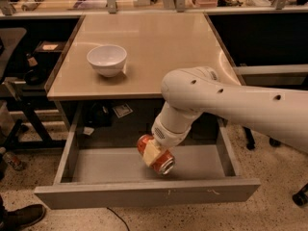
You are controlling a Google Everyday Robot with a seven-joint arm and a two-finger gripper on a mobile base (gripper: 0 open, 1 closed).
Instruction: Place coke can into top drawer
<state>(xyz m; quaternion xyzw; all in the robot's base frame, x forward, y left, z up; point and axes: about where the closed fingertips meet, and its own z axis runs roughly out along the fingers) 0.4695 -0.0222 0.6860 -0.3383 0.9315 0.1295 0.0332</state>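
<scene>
The coke can will be released on the grey drawer's bottom [143,160], just behind the front panel's middle.
The top drawer [144,192] is pulled open below the beige tabletop, its grey floor showing. My gripper [153,154] hangs from the white arm over the drawer's middle and is shut on the coke can [160,160]. The can is red-orange, tilted on its side, with its silver end facing down to the right. It hangs just above the drawer floor, inside the drawer's walls. A pale finger [150,153] lies across the can's body.
A white bowl [107,59] stands on the tabletop [163,47] at the left. The white arm [231,105] reaches in from the right. Chair legs and a shoe [19,215] are on the floor to the left.
</scene>
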